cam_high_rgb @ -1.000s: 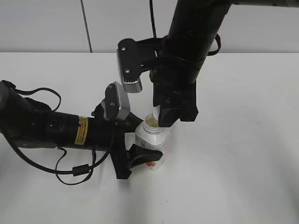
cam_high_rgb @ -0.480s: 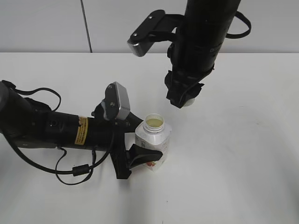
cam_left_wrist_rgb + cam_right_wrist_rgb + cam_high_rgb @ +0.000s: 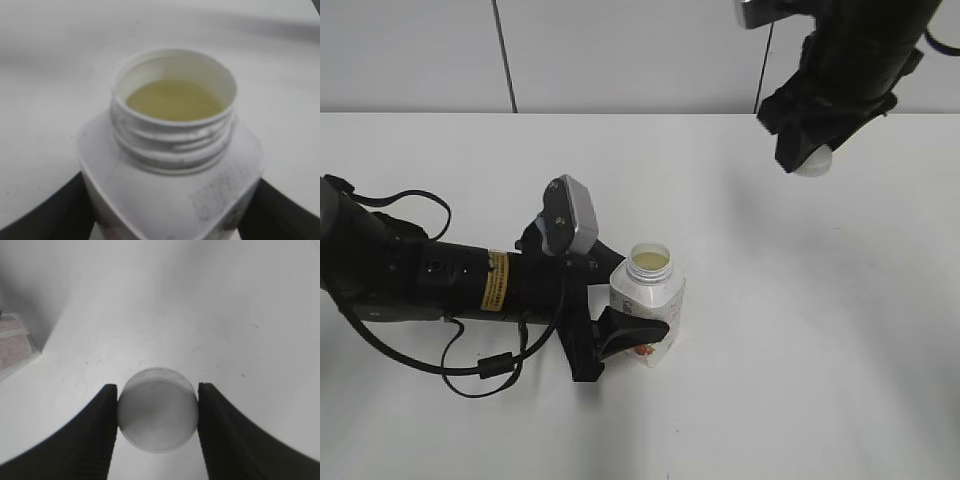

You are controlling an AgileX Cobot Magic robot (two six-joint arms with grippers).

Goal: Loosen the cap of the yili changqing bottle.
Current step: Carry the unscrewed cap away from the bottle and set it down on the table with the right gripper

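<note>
I should set the white cap down with my right gripper on the open white table well aside from the yili changqing bottle (image 3: pixel 822 287).
The yili changqing bottle (image 3: pixel 647 305) stands upright on the white table, its wide neck uncovered with yellowish liquid inside; it fills the left wrist view (image 3: pixel 170 165). My left gripper (image 3: pixel 616 318) is shut on the bottle's body, its black fingers at both lower sides. The white cap (image 3: pixel 811 161) is off the bottle, held in my right gripper (image 3: pixel 809 152) high above the table at the far right. In the right wrist view the cap (image 3: pixel 157 409) sits clamped between the two black fingers of the right gripper (image 3: pixel 158 412).
The left arm with its black cables (image 3: pixel 430 290) lies across the table's left side. The bottle's pink-printed body shows at the left edge of the right wrist view. The white wall (image 3: pixel 570 50) rises behind the table.
My right gripper has lifted the cap off the bottle's neck and carried it up and to the right, away from the bottle. The left gripper and bottle have stayed put.
</note>
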